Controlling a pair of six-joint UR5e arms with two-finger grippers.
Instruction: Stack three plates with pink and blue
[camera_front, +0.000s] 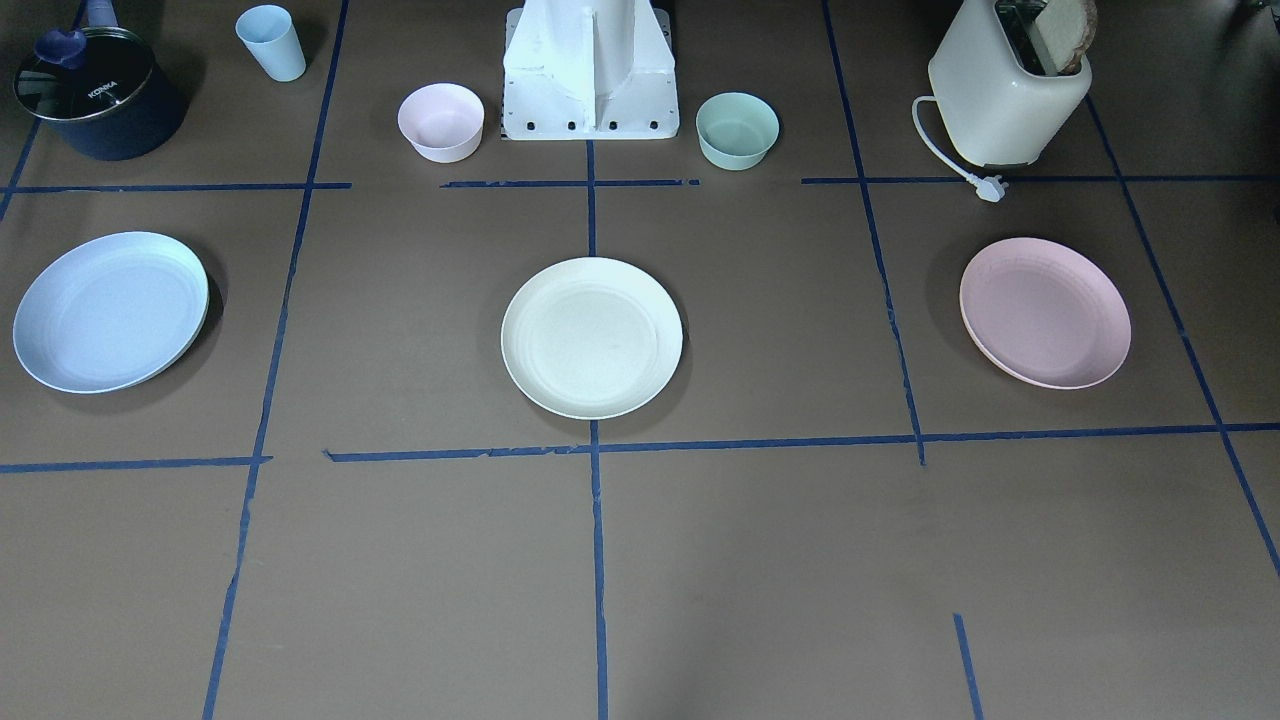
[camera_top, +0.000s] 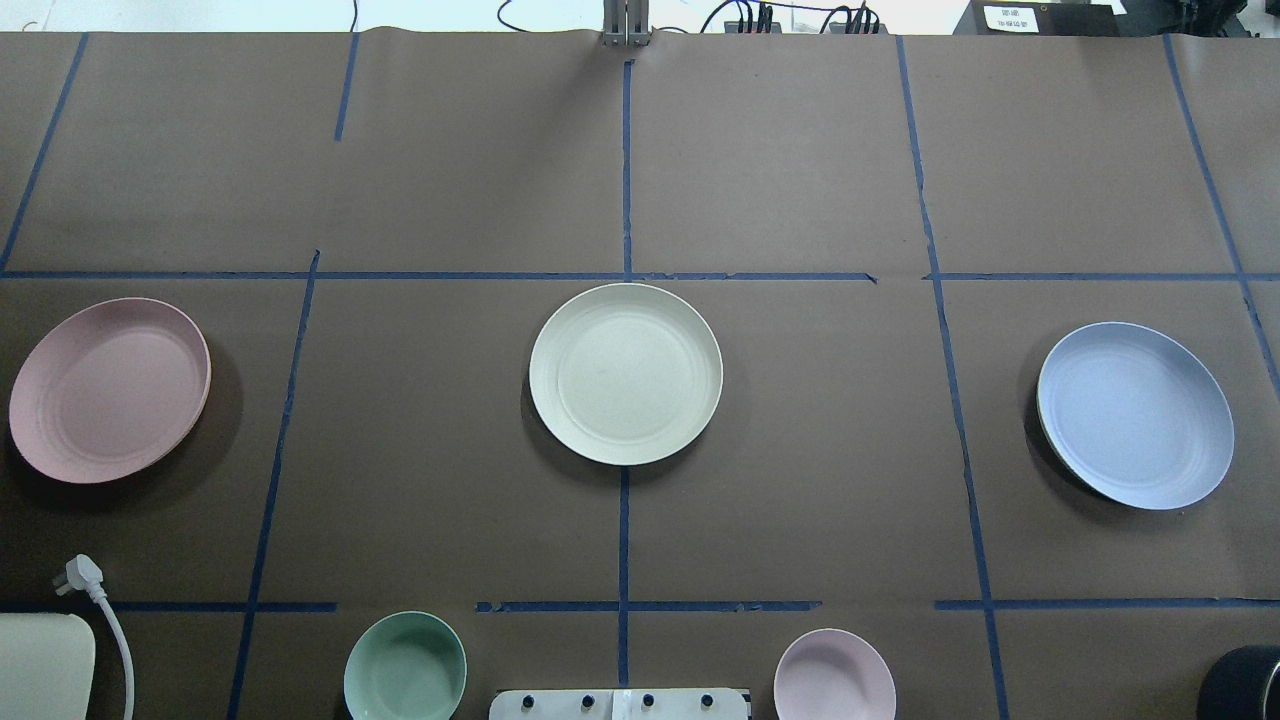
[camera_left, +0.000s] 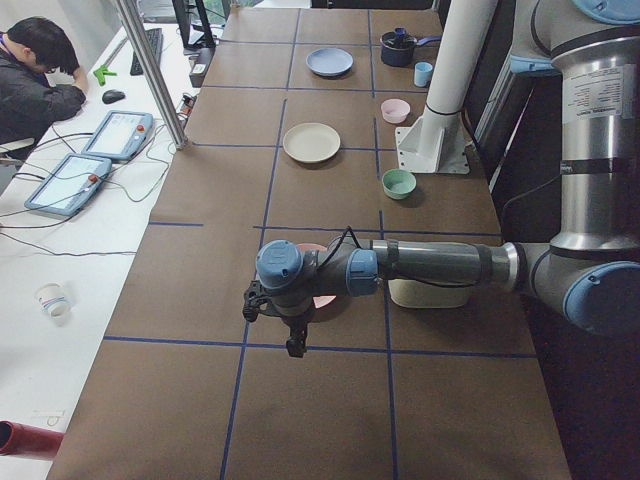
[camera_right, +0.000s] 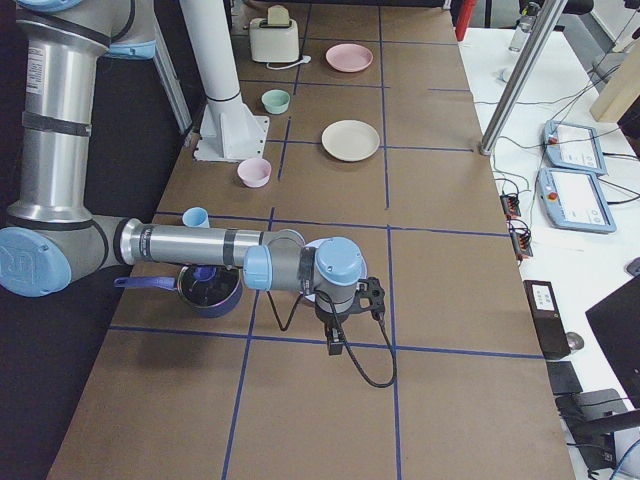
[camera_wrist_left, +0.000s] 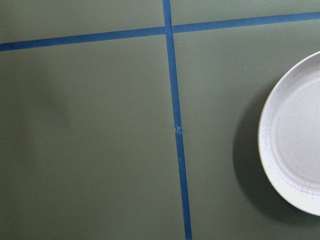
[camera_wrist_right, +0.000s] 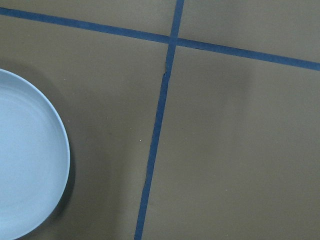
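Observation:
The pink plate's outer rim (camera_front: 1128, 320) (camera_wrist_left: 260, 129), on the side farthest from the cream-white plate, is the next place my left gripper needs to move to and close on.
Three plates lie apart in a row on the brown table. The cream-white plate (camera_front: 592, 337) is in the middle. The pale pink plate (camera_front: 1045, 312) lies on my left side and shows at the right edge of the left wrist view (camera_wrist_left: 295, 145). The light blue plate (camera_front: 110, 311) lies on my right side and shows at the left edge of the right wrist view (camera_wrist_right: 27, 155). My left gripper (camera_left: 293, 345) hangs above the table beside the pink plate. My right gripper (camera_right: 335, 345) hangs beside the blue plate. Both show only in the side views, so I cannot tell whether they are open or shut.
Near my base (camera_front: 590, 75) stand a small pink bowl (camera_front: 441, 122) and a green bowl (camera_front: 737, 130). A blue cup (camera_front: 271, 42) and a dark lidded pot (camera_front: 95, 95) are behind the blue plate. A toaster (camera_front: 1010, 90) with a loose plug (camera_front: 990, 187) is behind the pink plate.

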